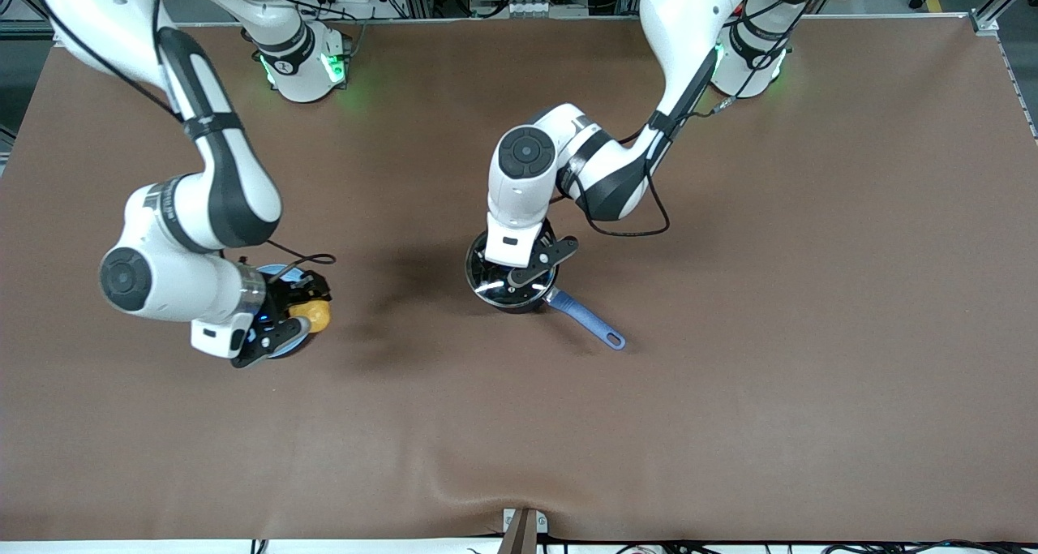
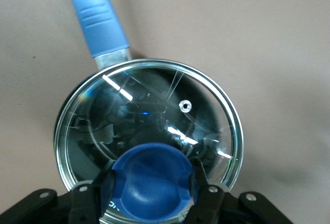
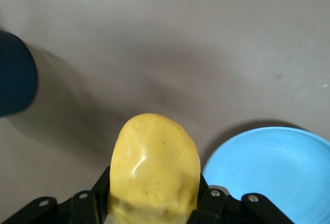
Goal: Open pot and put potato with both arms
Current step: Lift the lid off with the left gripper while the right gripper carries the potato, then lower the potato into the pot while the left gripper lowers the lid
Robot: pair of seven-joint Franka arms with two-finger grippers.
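Next, my left gripper lets go of the glass lid on the bare table, across the pot from the light-blue plate (image 1: 749, 316).
The black pot (image 1: 509, 288) stands mid-table with its glass lid (image 2: 154, 105) on, its blue handle (image 1: 585, 319) pointing toward the front camera. My left gripper (image 1: 519, 277) is right over the pot. In the left wrist view its fingers (image 2: 206, 198) press both sides of the lid's blue knob (image 2: 152, 180). My right gripper (image 1: 293, 315) is shut on the yellow potato (image 1: 317, 316), which also shows in the right wrist view (image 3: 154, 167), and holds it over the edge of a light-blue plate.
The light-blue plate (image 3: 270, 170) lies on the brown table under my right gripper, toward the right arm's end; only its rim (image 1: 280, 272) shows in the front view. A dark round shape (image 3: 13, 74) sits at the edge of the right wrist view.
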